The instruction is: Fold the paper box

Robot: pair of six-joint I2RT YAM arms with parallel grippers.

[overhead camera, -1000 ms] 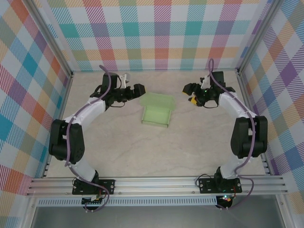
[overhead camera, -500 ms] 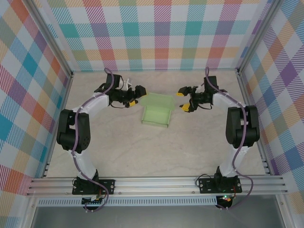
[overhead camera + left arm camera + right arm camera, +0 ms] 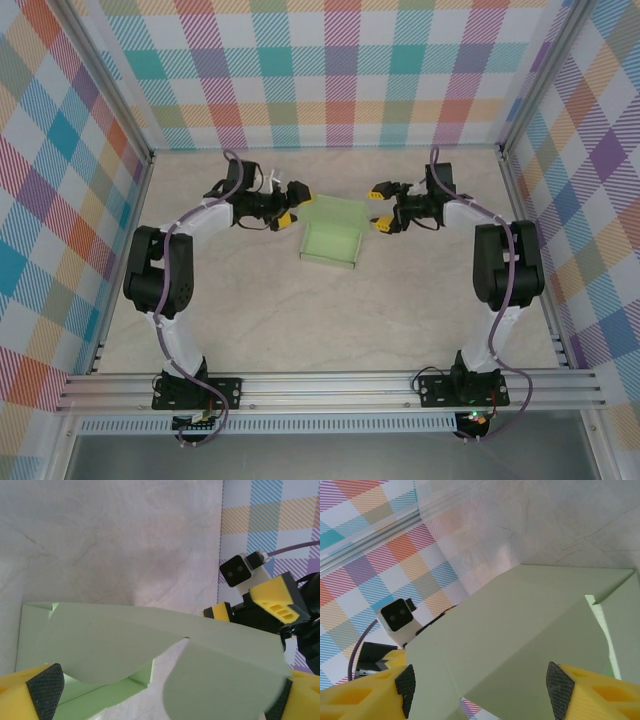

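Note:
My right gripper's fingers are spanning the raised lid of the paper box, with the box's side lying beyond them, so next I turn that gripper and pinch the lid's side flap (image 3: 627, 625).
The paper box (image 3: 328, 240) is pale green card, half folded, in the middle of the table: a shallow tray with low walls and a raised flap at its far side. My left gripper (image 3: 292, 205) is at the flap's left edge, open wide. In the left wrist view the card (image 3: 125, 640) spans the space between the two pads of the left gripper (image 3: 166, 687). My right gripper (image 3: 380, 208) is at the flap's right edge, jaws apart. In the right wrist view the flap (image 3: 520, 625) lies between the pads of the right gripper (image 3: 482, 682), which stand clear of it.
Plaid walls (image 3: 330, 70) close in the marble table (image 3: 300, 320) at the back and both sides. An aluminium rail (image 3: 330, 390) with both arm bases runs along the near edge. The right gripper's yellow finger (image 3: 272, 597) shows past the card in the left wrist view.
Both arms have swung inward towards the box. The grippers, already close to its sides earlier, now stand at the raised flap's left and right edges.

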